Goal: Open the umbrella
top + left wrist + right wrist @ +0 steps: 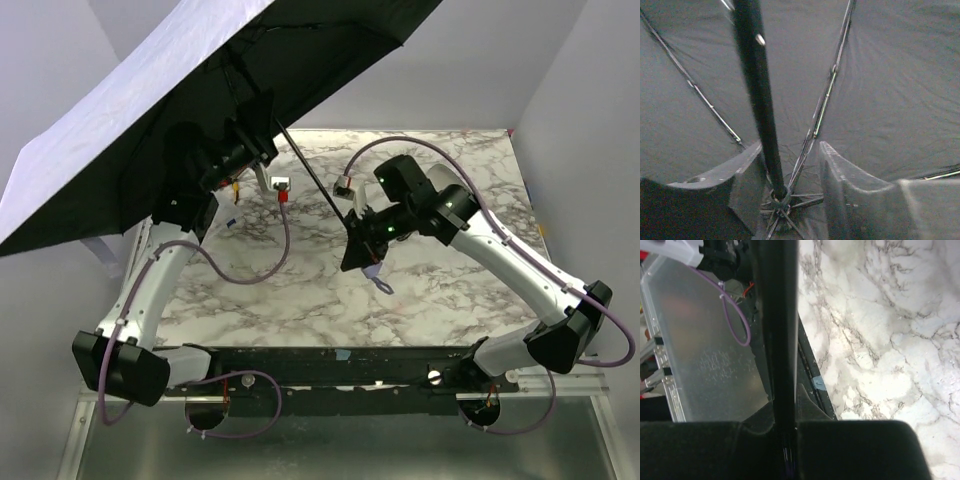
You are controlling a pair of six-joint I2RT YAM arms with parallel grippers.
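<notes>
My right gripper needs to release the umbrella with its handle on the bare marble in the table's near middle [358,277].
The umbrella is open. Its pale lavender canopy [110,130] with black underside [310,50] spreads over the table's far left. Its thin black shaft [315,182] slants down to the right. My left gripper [252,150] is under the canopy. In the left wrist view its fingers [840,170] stand apart on either side of the shaft [757,100], just above the rib hub [777,197]. My right gripper [358,245] is shut on the lower end of the shaft [779,340]. The handle shows just below it; a lavender strap [381,284] hangs below.
The small white and red item [281,188] near the marble table [450,290]'s far middle is my left arm's wrist camera with its cable plug. A pale strip [100,252] hangs at the left edge under the canopy. A metal shelf [330,440] lies in front of the arm bases.
</notes>
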